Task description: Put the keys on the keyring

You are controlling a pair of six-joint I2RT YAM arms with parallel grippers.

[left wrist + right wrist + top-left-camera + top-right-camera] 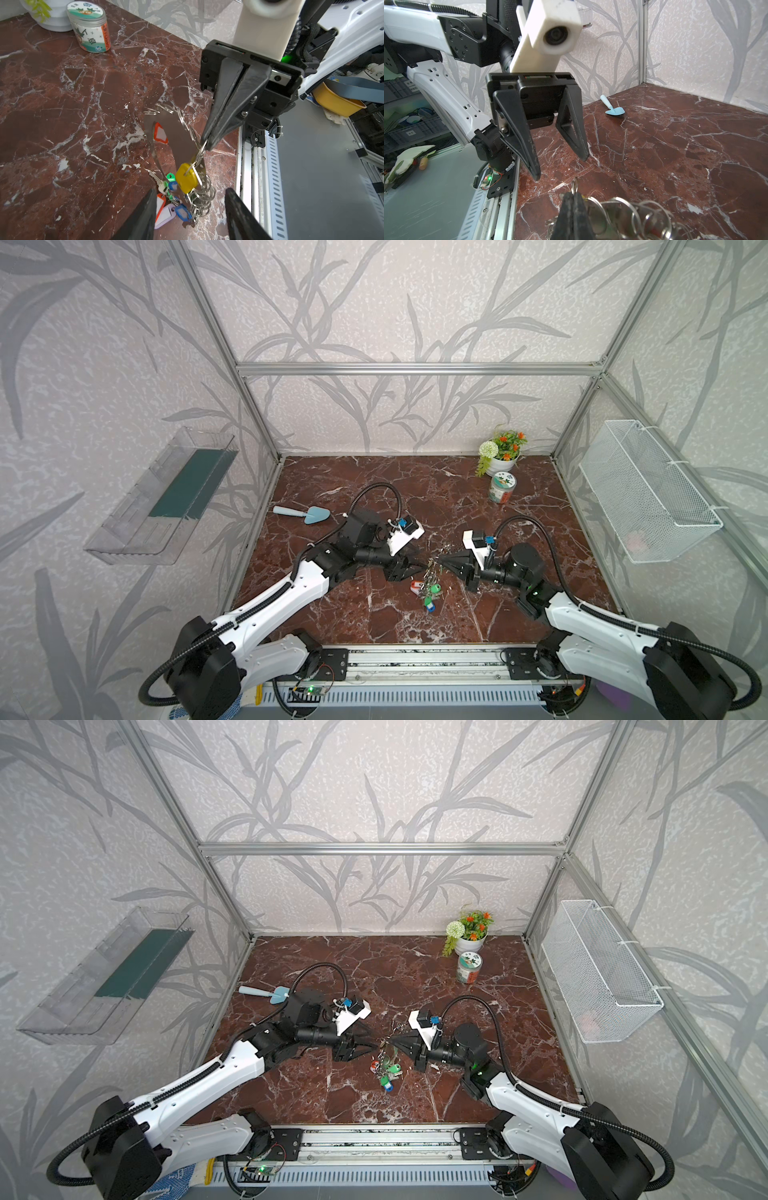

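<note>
The yellow tag hangs at an angle from its small ring at my right gripper's fingertips. My left gripper will close on the tag (186,178) and steady it first.
The keyring (154,149), a large grey hoop strung with many small rings, stands upright over the marble, with its coloured tags (428,597) (386,1071) resting on the floor. My right gripper (205,145) (441,562) (389,1042) (574,194) is shut at the hoop's upper edge. The keys' yellow tag (186,178) hangs by its small ring right at those fingertips. Whether that ring is pinched too, I cannot tell. My left gripper (190,189) (561,168) (422,565) (375,1046) faces it from the left, open and holding nothing.
A printed jar (502,487) and a flower pot (500,460) stand at the back right. A blue trowel (303,514) lies at the left. A wire basket (648,493) hangs on the right wall and a clear shelf (166,497) on the left. The front rail (415,664) runs close by.
</note>
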